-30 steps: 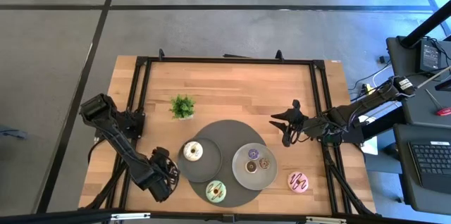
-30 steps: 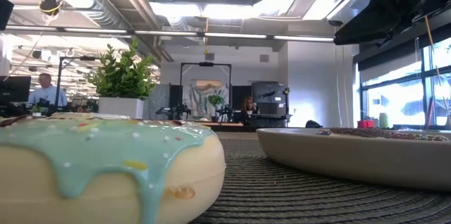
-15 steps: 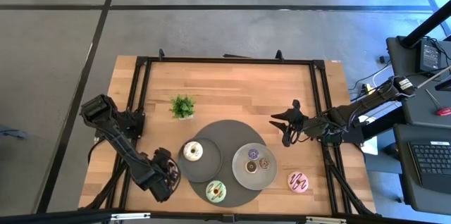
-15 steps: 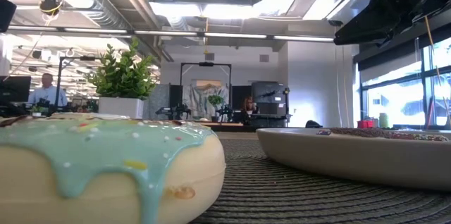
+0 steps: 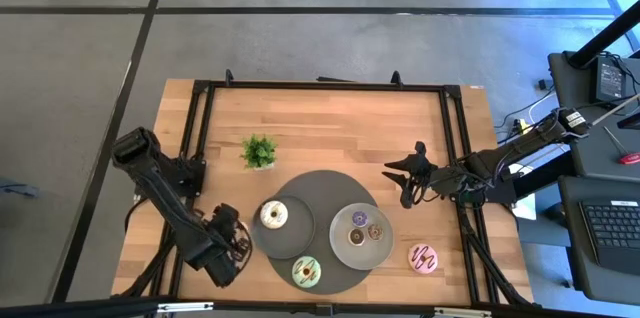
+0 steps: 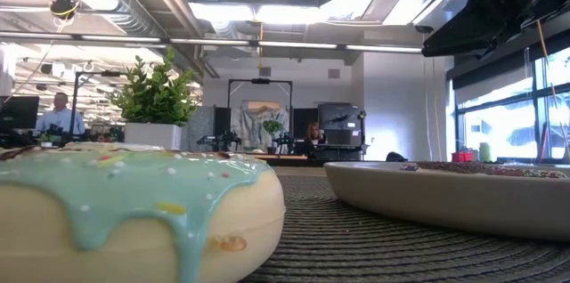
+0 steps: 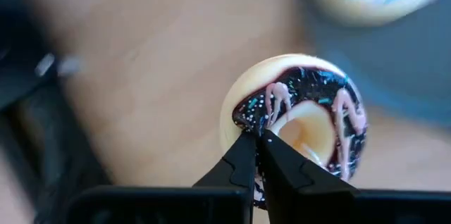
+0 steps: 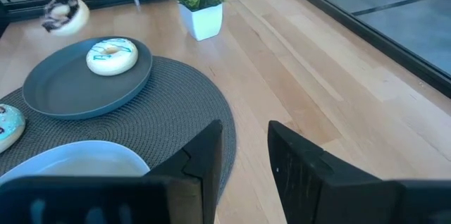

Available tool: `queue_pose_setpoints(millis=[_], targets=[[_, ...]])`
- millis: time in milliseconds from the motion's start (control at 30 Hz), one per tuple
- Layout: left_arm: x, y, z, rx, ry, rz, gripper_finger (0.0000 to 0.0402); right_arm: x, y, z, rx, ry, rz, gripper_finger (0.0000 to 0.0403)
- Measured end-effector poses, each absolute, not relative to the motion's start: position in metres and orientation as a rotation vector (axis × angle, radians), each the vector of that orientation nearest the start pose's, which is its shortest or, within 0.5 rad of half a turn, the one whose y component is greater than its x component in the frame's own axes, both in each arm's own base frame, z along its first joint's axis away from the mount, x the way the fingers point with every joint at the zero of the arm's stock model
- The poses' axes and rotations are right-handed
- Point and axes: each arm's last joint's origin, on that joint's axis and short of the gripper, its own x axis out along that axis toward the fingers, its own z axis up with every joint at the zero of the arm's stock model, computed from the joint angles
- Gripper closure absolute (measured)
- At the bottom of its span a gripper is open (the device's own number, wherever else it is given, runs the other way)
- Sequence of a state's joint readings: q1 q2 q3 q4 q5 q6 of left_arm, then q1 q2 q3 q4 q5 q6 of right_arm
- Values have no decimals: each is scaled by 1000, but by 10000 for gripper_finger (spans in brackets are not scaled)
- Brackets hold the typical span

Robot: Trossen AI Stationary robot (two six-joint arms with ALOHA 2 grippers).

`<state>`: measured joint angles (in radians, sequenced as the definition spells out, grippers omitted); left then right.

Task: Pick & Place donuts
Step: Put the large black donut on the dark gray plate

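Note:
My left gripper is going to put the chocolate-iced donut down on the dark plate's near part [image 5: 287, 239], next to the white-iced donut.
My left gripper [image 7: 257, 136] is shut on a chocolate-iced donut with pink drizzle [image 7: 296, 122], at the near left of the table [image 5: 237, 241], just left of the dark plate [image 5: 297, 241]. A white-iced donut [image 5: 273, 215] lies on that plate. The pale green donut [image 5: 306, 272] lies on the round woven mat [image 5: 325, 183]. Three tiny donuts [image 5: 362, 226] lie on the lighter plate [image 5: 340, 248]. A pink donut [image 5: 423, 257] lies on the bare wood. My right gripper [image 5: 402, 180] hovers open at the mat's right edge, with nothing in it. My left gripper pinches the donut's ring between its two fingertips, at the iced rim [image 7: 246, 115] beside the hole. The fingers stand almost together. In the right wrist view the donut [image 8: 63, 16] hangs at the gripper, apparently clear of the table.
A small green plant in a white pot [image 5: 259, 150] stands behind the mat on the left. A black frame [image 5: 320, 86] runs along the table's edges. Bare wood lies at the far side and to the right of the mat.
My left gripper has risen a little. The other donuts, the plates and my right arm have kept still.

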<state>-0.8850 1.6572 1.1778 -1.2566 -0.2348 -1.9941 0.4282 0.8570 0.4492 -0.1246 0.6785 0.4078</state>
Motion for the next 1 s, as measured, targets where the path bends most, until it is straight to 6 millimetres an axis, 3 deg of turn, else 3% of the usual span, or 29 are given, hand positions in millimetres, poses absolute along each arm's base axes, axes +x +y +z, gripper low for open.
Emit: queue_pose_setpoints(millis=[167, 533, 667, 1000], targets=[[192, -202, 231, -650, 1060, 854, 396, 166, 56, 215, 118, 394, -331, 286], [249, -184, 224, -618, 959, 566, 397, 165, 56, 215, 117, 394, -331, 286], [257, -179, 223, -593, 965, 545, 397, 165, 56, 215, 115, 397, -331, 286], [266, -185, 195, -581, 1075, 563, 395, 165, 55, 214, 111, 406, -333, 286]])
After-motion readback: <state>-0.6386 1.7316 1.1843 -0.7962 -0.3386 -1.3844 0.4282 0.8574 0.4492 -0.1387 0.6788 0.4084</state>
